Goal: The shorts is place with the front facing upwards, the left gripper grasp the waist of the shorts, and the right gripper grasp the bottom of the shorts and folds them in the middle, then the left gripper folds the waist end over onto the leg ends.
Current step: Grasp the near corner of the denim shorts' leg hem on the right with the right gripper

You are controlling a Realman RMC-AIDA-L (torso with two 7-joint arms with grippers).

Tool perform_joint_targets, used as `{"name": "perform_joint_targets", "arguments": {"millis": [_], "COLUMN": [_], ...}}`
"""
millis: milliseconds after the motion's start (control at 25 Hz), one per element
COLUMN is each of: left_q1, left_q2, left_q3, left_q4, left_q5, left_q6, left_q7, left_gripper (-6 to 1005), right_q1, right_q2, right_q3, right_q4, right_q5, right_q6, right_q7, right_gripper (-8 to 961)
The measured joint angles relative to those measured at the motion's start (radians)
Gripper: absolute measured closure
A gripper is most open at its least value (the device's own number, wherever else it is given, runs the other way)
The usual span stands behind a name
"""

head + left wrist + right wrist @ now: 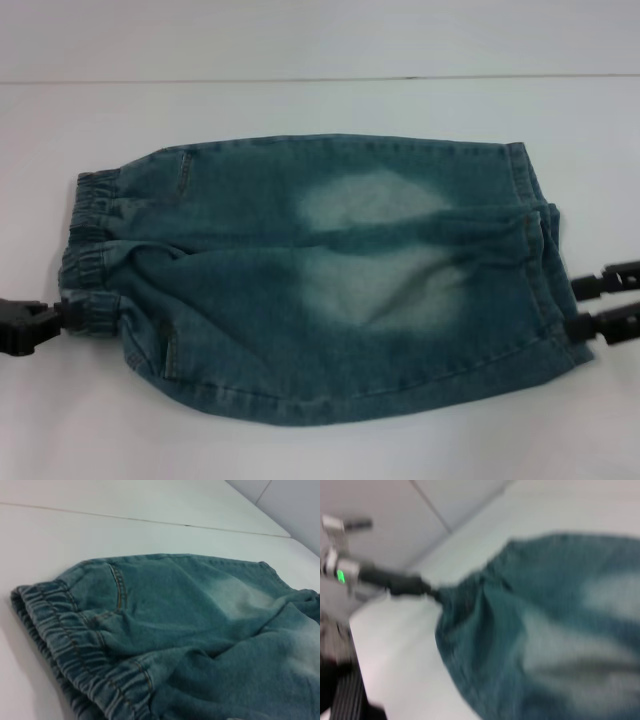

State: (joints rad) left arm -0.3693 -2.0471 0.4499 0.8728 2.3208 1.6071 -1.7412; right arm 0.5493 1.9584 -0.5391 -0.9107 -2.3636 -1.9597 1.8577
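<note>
My right gripper closes next on the near corner of the shorts' hem [583, 353], at the leg end opposite the elastic waist.
The blue denim shorts [320, 280] lie on the white table [320, 50], spread out with their two legs side by side. The elastic waist [90, 240] points left and the leg hems [535, 240] point right. My left gripper [60, 318] is at the near corner of the waist and is shut on it. The right wrist view shows the cloth drawn to a point at the left gripper [427, 591]. The waist [80, 650] runs along the lower left of the left wrist view. My right gripper [578, 305] is at the near hem corner, its two black fingers [605, 325] apart and at the cloth's edge.
The white table runs to a back edge [320, 78] with a pale wall behind it. Bare tabletop surrounds the shorts on the far side and in front.
</note>
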Motion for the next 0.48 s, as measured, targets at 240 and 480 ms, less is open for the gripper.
{"name": "perform_joint_targets", "arguments": {"millis": [240,480], "left_q1": [-0.014,-0.023], "left_q2": [-0.001,-0.004], "left_q3": [-0.001,-0.001], "left_q4": [0.002,0.001], "left_q5": [0.0,0.0], "left_q6": [-0.02,-0.031], "left_q7": [-0.005,-0.006], "left_gripper": [983,982], "right_q1": [0.051,0.096], "right_q2": [0.001,0.01], "right_q3": [-0.043,-0.045], "right_q4": [-0.048,-0.049], "right_q5": [-0.198,-0.368], "right_q6": [-0.022,-0.004], "right_q7": [0.036,0.04], "right_gripper": [41,41]}}
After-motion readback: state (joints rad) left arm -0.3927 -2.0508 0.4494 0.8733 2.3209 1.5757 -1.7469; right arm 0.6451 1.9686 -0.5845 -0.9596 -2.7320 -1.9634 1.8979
